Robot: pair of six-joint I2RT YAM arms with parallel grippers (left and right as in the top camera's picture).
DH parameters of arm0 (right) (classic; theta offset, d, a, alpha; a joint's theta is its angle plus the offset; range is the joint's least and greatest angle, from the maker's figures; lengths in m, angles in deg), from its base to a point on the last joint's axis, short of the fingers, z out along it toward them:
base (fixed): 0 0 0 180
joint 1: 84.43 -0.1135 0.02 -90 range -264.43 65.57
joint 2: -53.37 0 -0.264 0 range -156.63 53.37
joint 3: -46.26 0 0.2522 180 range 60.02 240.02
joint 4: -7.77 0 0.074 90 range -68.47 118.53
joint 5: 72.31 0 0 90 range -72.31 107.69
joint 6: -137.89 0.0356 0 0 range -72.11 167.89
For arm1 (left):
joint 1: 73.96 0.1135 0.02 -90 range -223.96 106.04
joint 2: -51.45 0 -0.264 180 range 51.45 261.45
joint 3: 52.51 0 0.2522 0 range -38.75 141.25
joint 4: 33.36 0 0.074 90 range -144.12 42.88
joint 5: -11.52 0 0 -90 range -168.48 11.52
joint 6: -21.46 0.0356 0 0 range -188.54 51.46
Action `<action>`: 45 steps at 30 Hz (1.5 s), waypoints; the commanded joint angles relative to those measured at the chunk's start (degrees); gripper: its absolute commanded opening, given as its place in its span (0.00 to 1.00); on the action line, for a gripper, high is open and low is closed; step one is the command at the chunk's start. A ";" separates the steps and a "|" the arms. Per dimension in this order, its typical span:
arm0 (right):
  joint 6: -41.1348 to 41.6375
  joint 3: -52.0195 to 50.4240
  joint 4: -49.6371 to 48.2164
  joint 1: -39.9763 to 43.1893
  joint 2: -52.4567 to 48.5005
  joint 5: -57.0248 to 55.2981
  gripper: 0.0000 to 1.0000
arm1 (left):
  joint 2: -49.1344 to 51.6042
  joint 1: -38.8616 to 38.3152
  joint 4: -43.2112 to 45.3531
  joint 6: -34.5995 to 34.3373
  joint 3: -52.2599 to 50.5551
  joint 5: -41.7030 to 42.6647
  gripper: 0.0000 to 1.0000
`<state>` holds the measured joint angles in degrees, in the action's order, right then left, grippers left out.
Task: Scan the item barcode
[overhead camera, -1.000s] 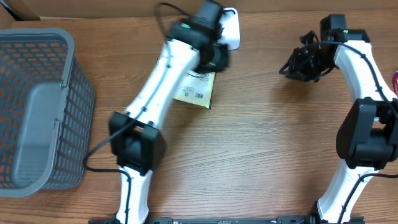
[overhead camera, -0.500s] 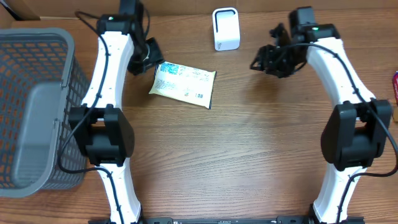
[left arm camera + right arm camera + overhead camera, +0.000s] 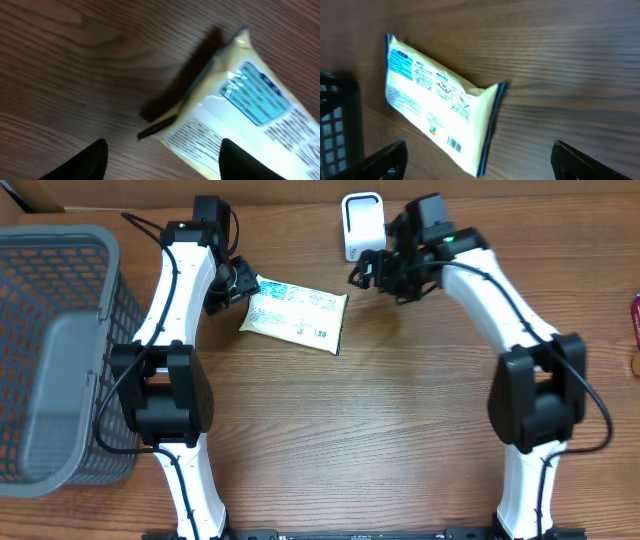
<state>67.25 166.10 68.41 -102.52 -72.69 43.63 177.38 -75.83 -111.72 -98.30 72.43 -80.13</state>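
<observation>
Next, I move my right gripper to the packet's end (image 3: 338,318) (image 3: 484,125) beside the packet's barcode, away from the grey mesh basket, and close it there.
The item, a pale yellow packet (image 3: 295,318) with a blue label, lies flat on the wooden table, its barcode (image 3: 320,333) facing up. My left gripper (image 3: 240,283) hovers open at the packet's left end; in the left wrist view the packet (image 3: 240,115) reaches in from the right between the spread fingertips of that gripper (image 3: 162,162). My right gripper (image 3: 375,272) is open just right of the packet, beside the white scanner (image 3: 363,225). In the right wrist view the packet (image 3: 440,105) and its barcode (image 3: 454,145) lie ahead of the wide-open gripper (image 3: 480,160).
A grey mesh basket (image 3: 112,255) stands at the left side of the table, and its corner shows in the right wrist view (image 3: 335,125). A red object (image 3: 636,315) peeks in at the right edge. Bare wood lies in front of the packet.
My left gripper moved left empty, came down by the packet's left end and opened. My right gripper swung left toward the scanner and packet and opened wide.
</observation>
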 commanded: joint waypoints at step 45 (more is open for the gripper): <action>6.99 0.94 -3.02 -3.91 -7.19 -8.24 0.04 | 0.44 -0.81 14.25 -4.96 -16.68 -1.01 0.77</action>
<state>78.09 168.02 63.01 -109.65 -83.57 39.80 177.38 -76.22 -97.25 -102.91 56.76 -82.51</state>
